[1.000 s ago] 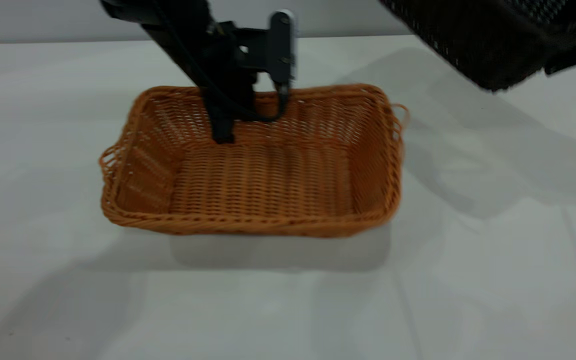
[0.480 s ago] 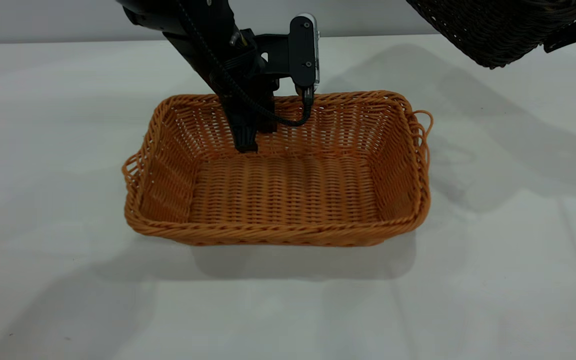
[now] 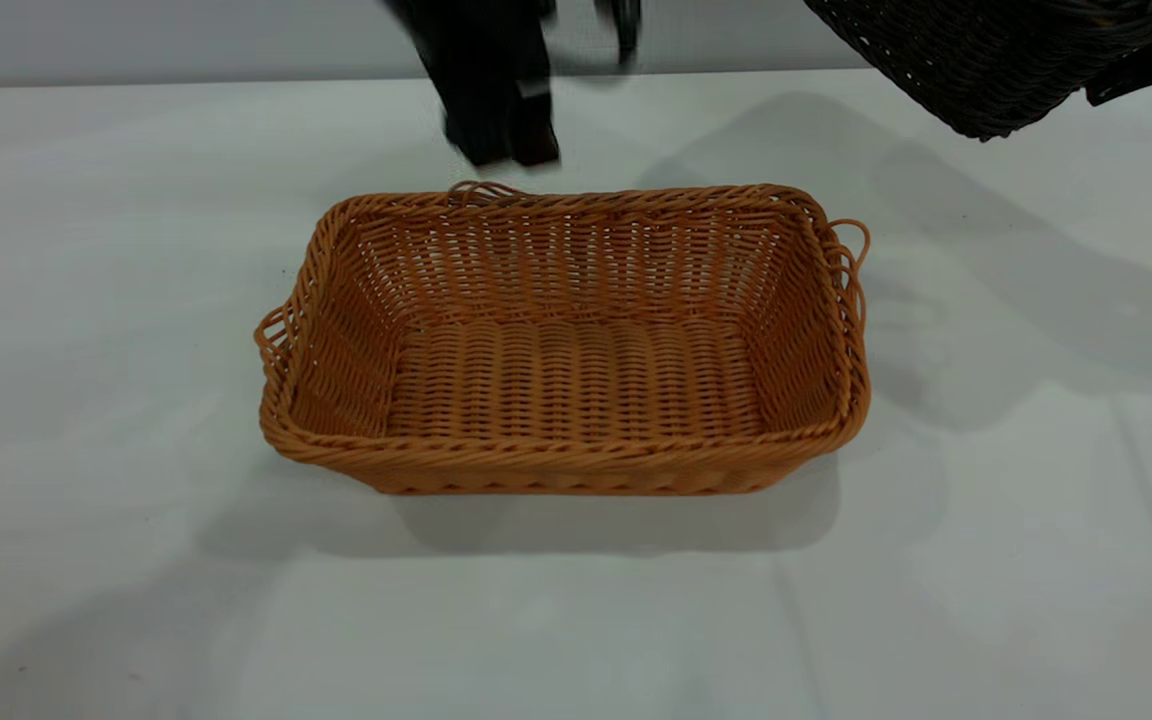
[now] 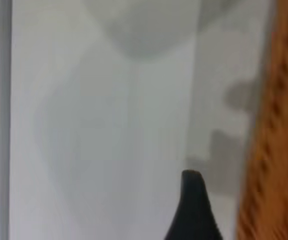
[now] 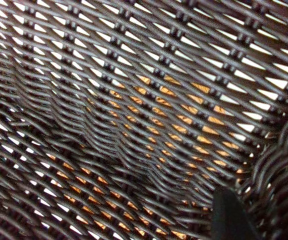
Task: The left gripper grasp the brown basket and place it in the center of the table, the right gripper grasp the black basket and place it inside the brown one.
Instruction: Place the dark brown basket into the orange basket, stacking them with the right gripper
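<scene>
My right gripper should put the black basket, now tilted above the table, down for me over the middle of the brown basket's empty woven bottom (image 3: 569,322).
The brown basket (image 3: 566,455) stands empty and flat near the middle of the white table (image 3: 116,250). My left gripper (image 3: 501,145) hangs blurred just above and behind the basket's far rim, free of it and empty. In the left wrist view one black finger (image 4: 193,205) shows beside the basket's orange wall (image 4: 273,150). The black basket (image 3: 966,60) hangs tilted in the air at the far right, above the table. My right gripper (image 3: 1131,78) is shut on its rim. In the right wrist view one finger (image 5: 228,215) lies against the dark weave (image 5: 134,75), with orange showing through the gaps.
Bare white tabletop lies all round the brown basket. A pale wall runs along the table's far edge. The shadows of the arms and the black basket fall to the right of the brown basket.
My left gripper has let go of the brown basket's far wall and risen above it. The brown basket shifted right and settled. The black basket has barely moved.
</scene>
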`<state>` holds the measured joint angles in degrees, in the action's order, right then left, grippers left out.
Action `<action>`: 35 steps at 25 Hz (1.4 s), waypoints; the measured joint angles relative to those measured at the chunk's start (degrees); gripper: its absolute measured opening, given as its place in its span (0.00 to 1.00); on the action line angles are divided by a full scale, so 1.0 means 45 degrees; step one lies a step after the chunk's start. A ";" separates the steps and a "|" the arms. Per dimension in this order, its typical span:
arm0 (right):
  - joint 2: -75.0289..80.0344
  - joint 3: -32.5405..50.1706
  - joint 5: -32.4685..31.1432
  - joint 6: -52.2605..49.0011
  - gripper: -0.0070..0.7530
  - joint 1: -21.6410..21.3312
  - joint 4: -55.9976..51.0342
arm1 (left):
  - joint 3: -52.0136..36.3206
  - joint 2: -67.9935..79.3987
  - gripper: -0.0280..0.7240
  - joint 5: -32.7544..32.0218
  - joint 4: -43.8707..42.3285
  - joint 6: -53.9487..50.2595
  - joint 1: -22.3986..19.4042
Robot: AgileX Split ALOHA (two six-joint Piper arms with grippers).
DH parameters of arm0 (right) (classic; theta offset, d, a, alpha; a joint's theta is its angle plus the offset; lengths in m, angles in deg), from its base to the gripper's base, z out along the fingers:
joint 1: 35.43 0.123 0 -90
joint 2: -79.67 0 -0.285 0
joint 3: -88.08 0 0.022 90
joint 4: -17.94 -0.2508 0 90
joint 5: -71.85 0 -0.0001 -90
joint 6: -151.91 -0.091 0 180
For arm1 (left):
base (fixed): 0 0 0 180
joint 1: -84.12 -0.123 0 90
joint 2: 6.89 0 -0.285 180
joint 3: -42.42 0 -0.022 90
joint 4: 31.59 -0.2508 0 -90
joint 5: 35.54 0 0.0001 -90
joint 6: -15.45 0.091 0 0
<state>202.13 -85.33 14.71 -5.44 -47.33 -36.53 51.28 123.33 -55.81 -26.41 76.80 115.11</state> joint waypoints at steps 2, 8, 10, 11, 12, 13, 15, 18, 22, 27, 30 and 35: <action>0.0000 0.0000 0.0062 -0.0026 0.29 0.0031 0.0063 | 0.0000 -0.1317 0.68 -0.1931 0.0000 -0.0391 0.0000; 0.0000 -0.0070 0.0133 -0.0167 0.29 0.1318 0.0542 | 0.0000 -0.5399 0.63 -0.4733 0.0000 -0.1160 0.0000; 0.0000 -0.0086 0.0256 -0.0182 0.29 0.2417 0.1120 | 0.0000 -0.6429 0.62 -0.4733 0.0000 -0.1422 0.0000; 0.0000 -0.0086 0.0371 -0.0182 0.29 0.3074 0.1459 | 0.0000 -0.6918 0.62 -0.4733 0.0000 -0.1561 0.0000; 0.0000 -0.0139 0.0437 -0.0191 0.29 0.3730 0.1932 | 0.0000 -0.7362 0.62 -0.4733 0.0000 -0.1699 0.0000; 0.0014 -0.0247 0.0493 -0.0291 0.29 0.4359 0.2500 | -0.0017 -0.7681 0.62 -0.4733 0.0000 -0.1818 0.0000; 0.0095 -0.0691 0.0588 -0.0577 0.29 0.5375 0.3605 | -0.0031 -0.8292 0.62 -0.4744 0.0000 -0.2041 0.0000; 0.0500 -0.1650 0.0646 -0.1085 0.29 0.6545 0.5265 | -0.0070 -0.8744 0.62 -0.4879 0.0000 -0.2164 0.0000; 0.1471 -0.2484 0.0410 -0.1903 0.29 0.7346 0.6599 | -0.0085 -0.8797 0.62 -0.5056 0.0000 -0.2176 0.0000; 0.2499 -0.2514 -0.0024 -0.2110 0.29 0.7467 0.6940 | -0.0085 -0.8797 0.62 -0.5175 0.0000 -0.2189 0.0012; 0.2779 -0.2541 -0.0013 -0.2131 0.29 0.7467 0.6961 | -0.0085 -0.8797 0.62 -0.5230 0.0000 -0.2200 0.0012; 0.2908 -0.2540 0.0520 -0.2145 0.29 0.7467 0.7116 | -0.0085 -0.8797 0.61 -0.5266 0.0000 -0.2212 0.0012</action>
<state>215.22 -96.76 17.05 -15.09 -13.73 -4.51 50.90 83.74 -79.51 -26.41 66.85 115.16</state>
